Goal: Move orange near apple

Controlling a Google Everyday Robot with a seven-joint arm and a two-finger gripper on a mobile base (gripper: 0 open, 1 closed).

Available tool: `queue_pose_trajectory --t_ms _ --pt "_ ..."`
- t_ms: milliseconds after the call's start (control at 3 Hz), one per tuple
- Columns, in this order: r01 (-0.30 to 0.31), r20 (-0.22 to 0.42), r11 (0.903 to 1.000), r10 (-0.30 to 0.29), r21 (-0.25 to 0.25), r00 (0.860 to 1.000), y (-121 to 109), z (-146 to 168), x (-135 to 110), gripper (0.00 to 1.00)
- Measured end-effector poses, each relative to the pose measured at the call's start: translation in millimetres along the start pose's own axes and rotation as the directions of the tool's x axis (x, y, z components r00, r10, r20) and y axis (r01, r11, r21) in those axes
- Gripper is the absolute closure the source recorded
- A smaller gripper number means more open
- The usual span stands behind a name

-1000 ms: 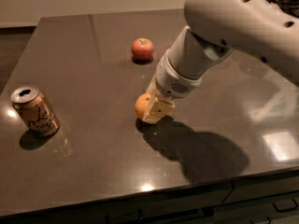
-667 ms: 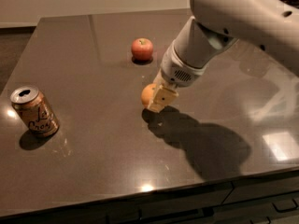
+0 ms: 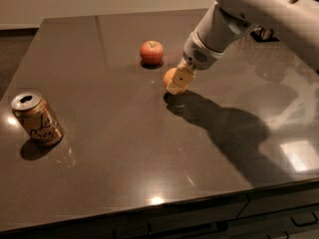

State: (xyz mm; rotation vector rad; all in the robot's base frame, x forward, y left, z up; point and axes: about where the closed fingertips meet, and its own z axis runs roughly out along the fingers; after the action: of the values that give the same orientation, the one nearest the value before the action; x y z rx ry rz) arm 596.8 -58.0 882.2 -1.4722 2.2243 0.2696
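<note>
Next, I let go of the orange, now held a little above the table, on the dark table [image 3: 173, 60], next to the red apple on my arm's side.
The red apple [image 3: 151, 52] sits on the dark table toward the back centre. The orange [image 3: 170, 77] is held in my gripper [image 3: 176, 82], just right of and in front of the apple, a little above the table with its shadow below. The gripper's yellowish fingers [image 3: 181, 78] are shut around the orange and cover its right side. The white arm reaches in from the upper right.
A brown drink can [image 3: 37, 119] stands upright near the table's [image 3: 124, 148] left front edge. The table's front edge runs along the bottom, with drawers below. Dark objects sit at the far right back.
My gripper has carried the orange up and back toward the apple; the gap between orange and apple has shrunk. The can and apple have not moved.
</note>
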Motion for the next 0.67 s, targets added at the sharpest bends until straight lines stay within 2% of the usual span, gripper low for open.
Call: queue_pose_trajectory --t_ms 333,667 --pt "-0.076 0.008 0.9962 0.076 0.041 0.997 -42 5 -5 1.00" --pt "-0.120 0.010 0.9909 0.120 0.061 0.993 -70 14 -11 1.00"
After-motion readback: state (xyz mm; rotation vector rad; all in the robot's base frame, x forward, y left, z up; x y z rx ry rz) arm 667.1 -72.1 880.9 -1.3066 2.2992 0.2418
